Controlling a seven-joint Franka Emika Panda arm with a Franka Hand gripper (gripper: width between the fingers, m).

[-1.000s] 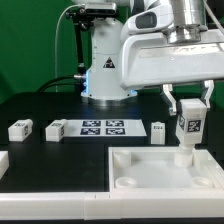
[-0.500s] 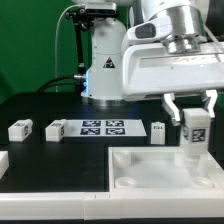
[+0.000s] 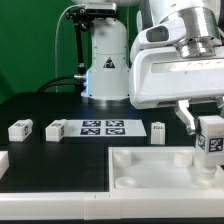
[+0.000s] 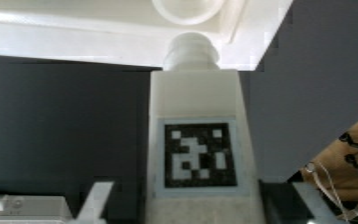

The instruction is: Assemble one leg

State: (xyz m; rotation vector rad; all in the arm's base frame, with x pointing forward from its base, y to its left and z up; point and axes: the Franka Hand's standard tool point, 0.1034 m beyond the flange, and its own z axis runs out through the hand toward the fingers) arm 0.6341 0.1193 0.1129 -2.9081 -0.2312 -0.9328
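Note:
I will let go of the leg with my gripper, upright in the near corner socket of the large white square piece (image 3: 204, 182) (image 4: 190, 9) below it.
My gripper (image 3: 206, 128) is shut on a leg (image 3: 210, 140), a small white block with a black-and-white tag, and holds it upright. The leg hangs over the near right corner of the large white square piece (image 3: 150, 165) at the exterior view's right edge. Whether its lower end touches the piece I cannot tell. In the wrist view the leg (image 4: 199, 110) fills the middle between my fingers, its peg end pointing at a round socket (image 4: 194, 8) in the white piece (image 4: 69, 35). My gripper (image 4: 199, 205) grips its tagged end.
Three more legs lie on the black table: two at the exterior view's left (image 3: 20, 128) (image 3: 56, 128) and one upright (image 3: 158, 131) behind the square piece. The marker board (image 3: 103, 126) lies in the middle. The robot base (image 3: 105, 70) stands behind.
My gripper has carried the leg toward the exterior view's right and a little lower, from above the square piece's far side to its near right corner.

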